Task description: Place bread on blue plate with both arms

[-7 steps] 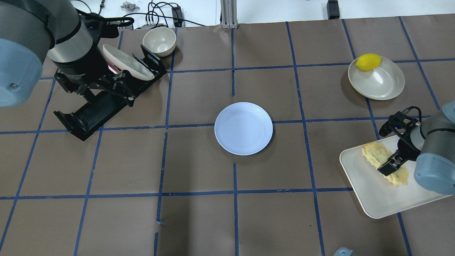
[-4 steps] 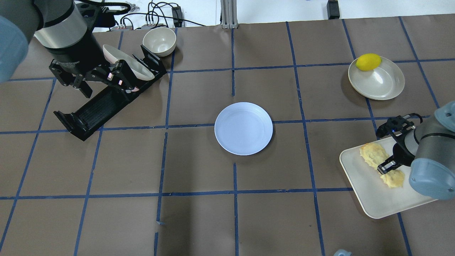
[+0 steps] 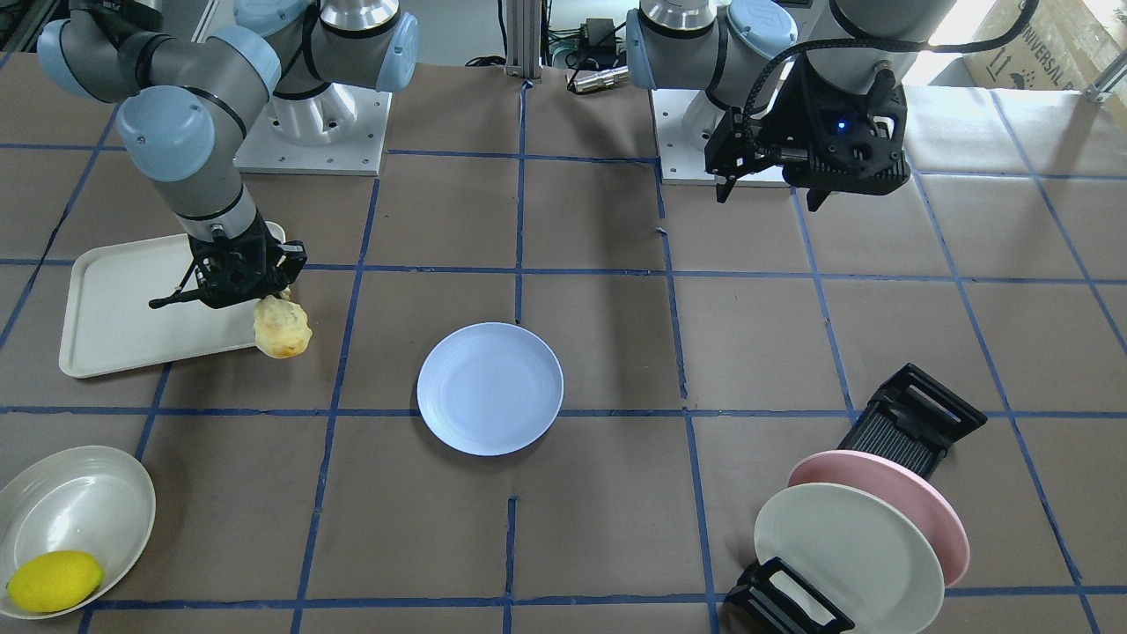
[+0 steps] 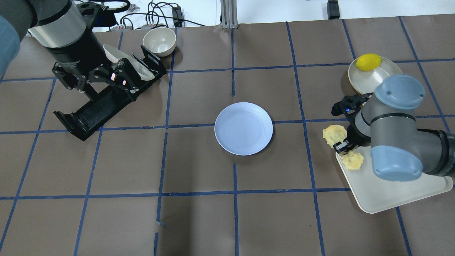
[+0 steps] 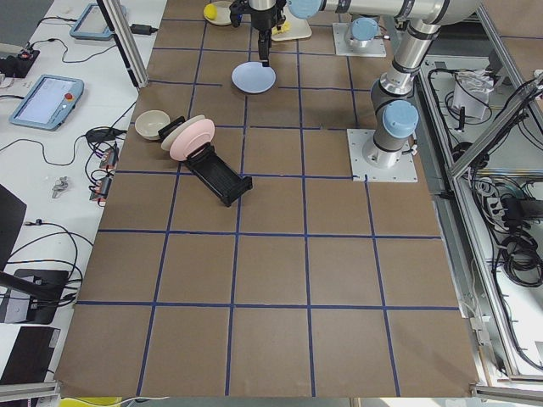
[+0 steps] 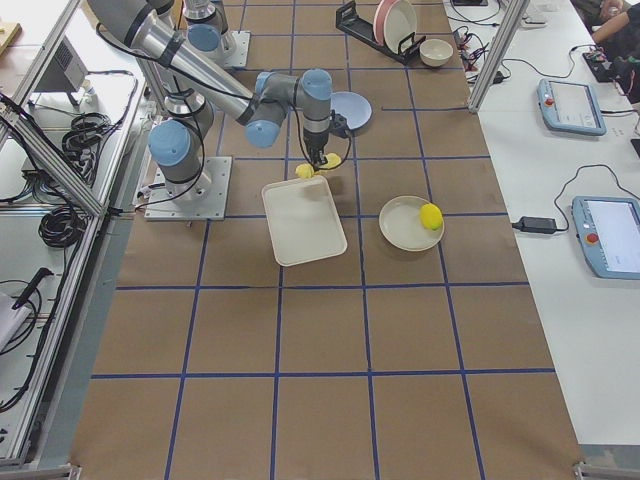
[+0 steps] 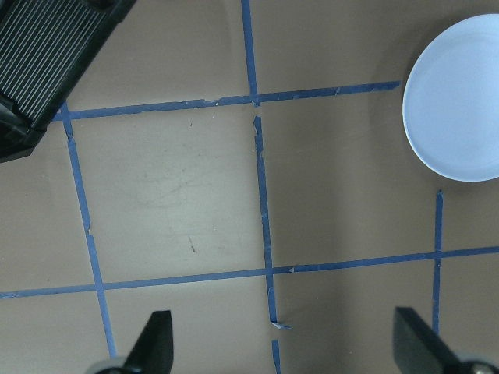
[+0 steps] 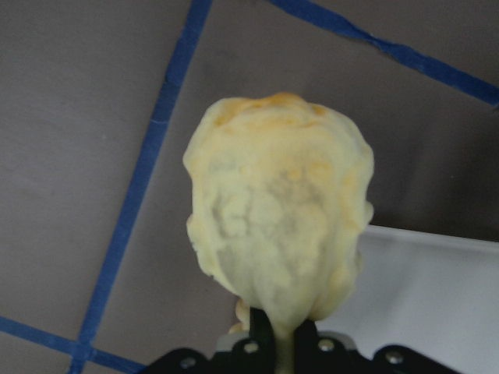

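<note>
Next, my right gripper sets the bread down in the middle of the empty blue plate (image 3: 489, 398).
The bread (image 4: 334, 134) is a pale-yellow bumpy loaf. My right gripper (image 4: 343, 146) is shut on its middle and holds it in the air over the left edge of the cream tray (image 4: 391, 193). In the front-facing view the bread (image 3: 282, 328) hangs below the gripper (image 3: 239, 280). In the right wrist view the loaf (image 8: 281, 226) fills the frame above the brown table. The blue plate (image 4: 243, 128) sits empty at the table's middle, well to the left of the bread. My left gripper (image 4: 105, 89) is open and empty, high above the bare table in front of the dish rack; its fingertips (image 7: 156, 343) stand wide apart.
A black dish rack (image 4: 96, 110) at the far left holds a pink plate (image 3: 916, 493) and a cream plate (image 3: 845, 546). A cream bowl (image 4: 159, 41) stands behind it. A lemon (image 4: 368, 61) lies in a cream dish (image 4: 359, 80) at the far right.
My right gripper has lifted the bread off the tray and carried it left, toward the blue plate. My left gripper has shifted only slightly over the bare table.
</note>
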Robot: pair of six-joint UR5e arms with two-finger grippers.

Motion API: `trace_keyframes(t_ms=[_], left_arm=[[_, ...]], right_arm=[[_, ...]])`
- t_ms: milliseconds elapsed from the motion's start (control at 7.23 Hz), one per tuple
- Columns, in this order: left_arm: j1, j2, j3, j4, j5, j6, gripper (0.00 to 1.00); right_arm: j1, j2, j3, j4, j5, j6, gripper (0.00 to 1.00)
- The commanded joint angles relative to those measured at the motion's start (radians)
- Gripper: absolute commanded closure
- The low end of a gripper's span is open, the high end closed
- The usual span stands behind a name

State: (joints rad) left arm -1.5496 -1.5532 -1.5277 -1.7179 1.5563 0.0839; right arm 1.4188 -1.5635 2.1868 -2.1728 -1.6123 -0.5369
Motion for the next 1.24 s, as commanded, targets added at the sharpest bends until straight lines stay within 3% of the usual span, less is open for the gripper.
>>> trace_keyframes(t_ms=[0, 277, 553, 830, 968, 1106], left_arm=[[0.000, -0.007, 0.012, -0.009, 0.008, -0.073, 0.00], [0.000, -0.008, 0.017, -0.009, 0.019, -0.073, 0.00], [0.000, -0.018, 0.017, -0.008, 0.036, -0.075, 0.00], [0.000, -0.016, 0.017, -0.008, 0.039, -0.085, 0.00], [0.000, -0.010, 0.017, -0.006, 0.039, -0.087, 0.00], [0.000, -0.016, 0.017, -0.006, 0.042, -0.087, 0.00]], right_arm=[[0.129, 0.043, -0.171, 0.159, 0.049, 0.147, 0.92], [0.255, 0.159, -0.227, 0.096, 0.142, 0.333, 0.91], [0.411, 0.323, -0.408, 0.096, 0.147, 0.495, 0.90], [0.459, 0.391, -0.459, 0.088, 0.147, 0.557, 0.88], [0.456, 0.407, -0.463, 0.071, 0.146, 0.525, 0.51], [0.444, 0.436, -0.461, -0.059, 0.134, 0.497, 0.01]])
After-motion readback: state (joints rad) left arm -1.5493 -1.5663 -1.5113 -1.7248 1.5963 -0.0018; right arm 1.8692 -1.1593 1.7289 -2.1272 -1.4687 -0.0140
